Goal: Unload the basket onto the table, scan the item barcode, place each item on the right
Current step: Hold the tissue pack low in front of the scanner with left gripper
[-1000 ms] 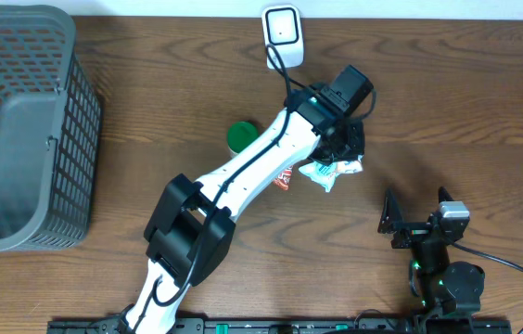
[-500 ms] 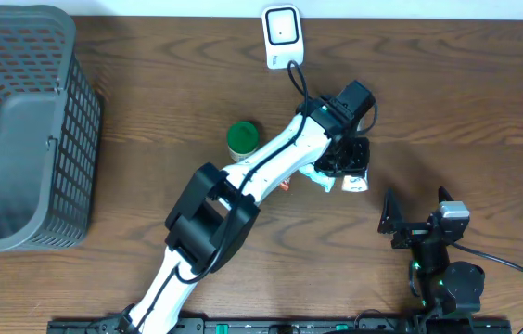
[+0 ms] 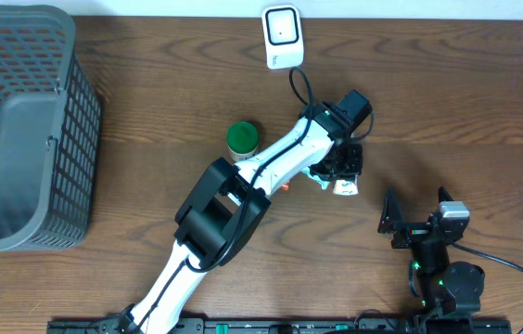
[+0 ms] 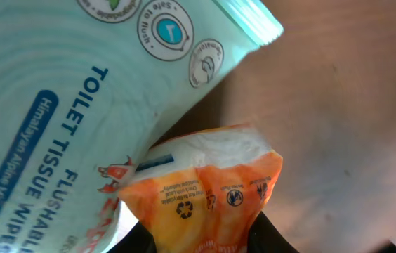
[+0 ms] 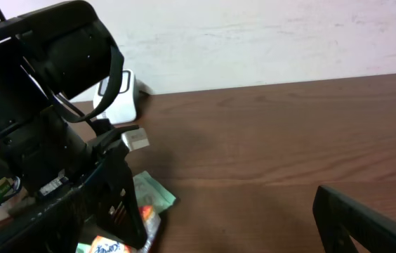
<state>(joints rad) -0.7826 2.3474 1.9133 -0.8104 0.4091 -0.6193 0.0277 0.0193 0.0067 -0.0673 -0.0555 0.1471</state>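
The orange snack packet, now touching the wipes pack, will be let go by my left gripper on the wooden table [image 3: 336, 166] next to the mint-green wipes pack.
My left gripper [image 3: 342, 173] is shut on a crinkled orange snack packet [image 4: 208, 190], pinched at its lower end between the dark jaws [image 4: 201, 237]. From overhead the packet [image 3: 345, 186] shows as a pale bit just below the gripper, right of table centre. A mint-green pack of flushable toilet tissue wipes [image 4: 57, 105] lies right beside it, touching. The white barcode scanner [image 3: 281, 35] stands at the table's far edge. My right gripper [image 5: 240, 228] is open near the front right, with nothing between its fingers [image 5: 117, 204].
A grey mesh basket [image 3: 20, 130] fills the left end of the table. A green-lidded container [image 3: 242, 139] stands beside my left forearm. The right wrist view also shows the scanner [image 5: 117, 98], the mint pack [image 5: 154, 191] and the left arm's cable.
The left gripper has moved down with the packet held. Its elbow has swung right. The right arm has not moved.
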